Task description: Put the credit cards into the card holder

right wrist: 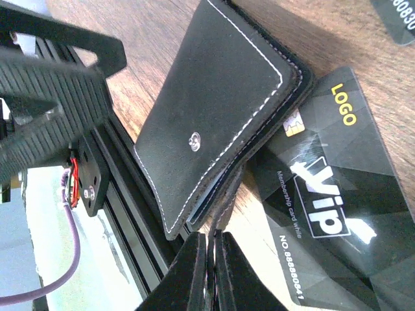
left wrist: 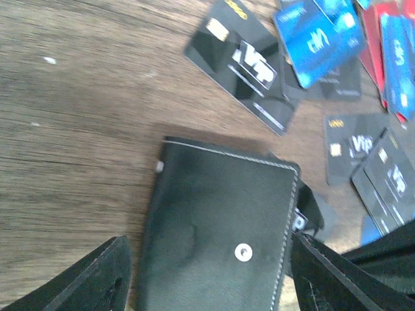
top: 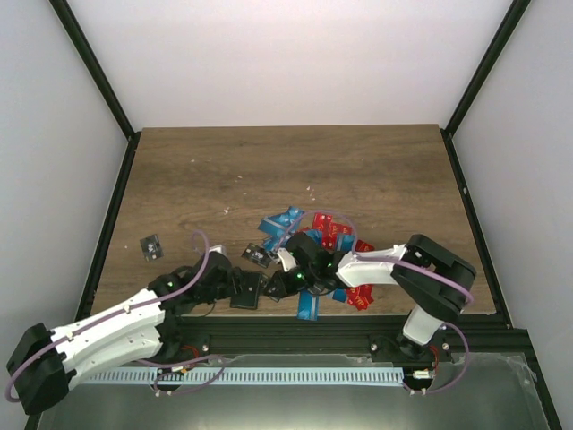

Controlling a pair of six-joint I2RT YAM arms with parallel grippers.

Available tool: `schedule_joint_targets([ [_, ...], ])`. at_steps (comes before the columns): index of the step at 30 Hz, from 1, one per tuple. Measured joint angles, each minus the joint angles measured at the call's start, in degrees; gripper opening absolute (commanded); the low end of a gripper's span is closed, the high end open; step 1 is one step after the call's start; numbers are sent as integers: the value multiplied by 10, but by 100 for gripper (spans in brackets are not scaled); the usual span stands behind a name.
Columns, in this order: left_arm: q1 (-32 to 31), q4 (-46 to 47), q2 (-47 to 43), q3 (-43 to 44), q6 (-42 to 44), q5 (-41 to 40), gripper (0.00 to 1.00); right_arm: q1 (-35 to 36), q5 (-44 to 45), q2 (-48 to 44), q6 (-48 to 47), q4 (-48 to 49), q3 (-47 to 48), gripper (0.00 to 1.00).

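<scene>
The left gripper has nothing between its open fingers and the card holder is still closed, so it should next grasp only the card holder's top cover by its tab-side edge [left wrist: 290,217] and swing it open.
The black card holder [left wrist: 220,220] lies closed on the wood near the table's front edge [top: 247,299], its snap stud facing up. My left gripper [left wrist: 211,241] is open and empty, its fingertips just short of the holder, a sliver of wood showing beside the left finger. My right gripper [right wrist: 211,236] is shut on the holder's thin leather tab, which runs from the middle of the card holder's side edge. A black VIP credit card [right wrist: 324,194] lies just beside it. More credit cards, red [top: 336,235] and blue [top: 282,221], are heaped behind the right gripper [top: 279,282].
A lone black card [top: 150,245] lies at the far left of the table. Black VIP cards [left wrist: 243,61] and blue cards [left wrist: 318,39] spread beyond the holder. A blue card [top: 309,306] rests at the front edge. The black metal rail [top: 313,330] runs right below the holder.
</scene>
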Motion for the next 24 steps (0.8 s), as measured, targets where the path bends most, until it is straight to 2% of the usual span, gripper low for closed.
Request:
schedule_joint_targets([
  [4, -56, 0, 36, 28, 12, -10, 75, 0, 12, -27, 6, -6, -6, 1],
  [10, -112, 8, 94, 61, 28, -26, 75, 0, 28, -89, 13, -20, -13, 1],
  [17, -120, 10, 110, 61, 27, -50, 68, 0, 32, -100, 10, -32, -13, 1],
  [24, -120, 9, 88, 61, 25, -63, 62, 0, 36, -98, 5, -33, -13, 1],
])
